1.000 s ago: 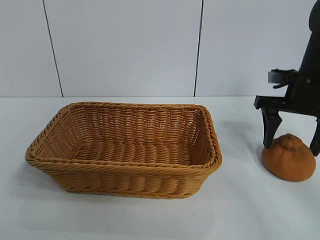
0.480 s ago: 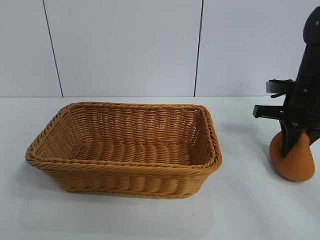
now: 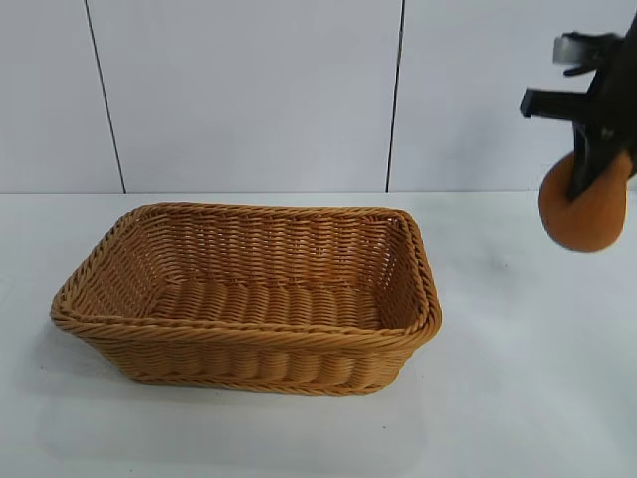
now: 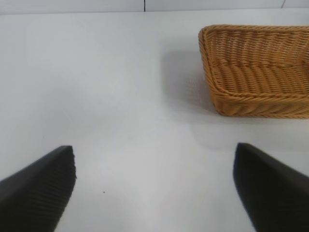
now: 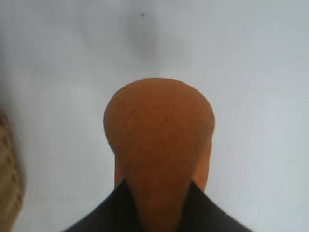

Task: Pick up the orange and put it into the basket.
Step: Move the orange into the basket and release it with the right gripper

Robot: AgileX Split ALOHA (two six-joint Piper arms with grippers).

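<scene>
I need to use my right gripper to set the orange, now held well above the table, down on the basket's bottom near the middle (image 3: 252,290).
The brownish-orange orange (image 3: 585,211) hangs in the air at the far right, well above the table, held by my right gripper (image 3: 589,179), which is shut on it. In the right wrist view the orange (image 5: 159,140) fills the space between the black fingers. The golden tan wicker basket (image 3: 249,339) stands on the white table left of centre, empty, to the left of the orange and lower. It also shows in the left wrist view (image 4: 256,104). My left gripper (image 4: 154,188) is open and empty over bare table, away from the basket, and out of the exterior view.
The white table (image 3: 518,398) runs between the basket and the right edge. A white panelled wall (image 3: 249,90) stands behind. An edge of the basket (image 5: 8,188) shows beside the orange in the right wrist view.
My right gripper closed on the orange, which tipped in the grip, then lifted it off the table up to the top right. The basket has not moved.
</scene>
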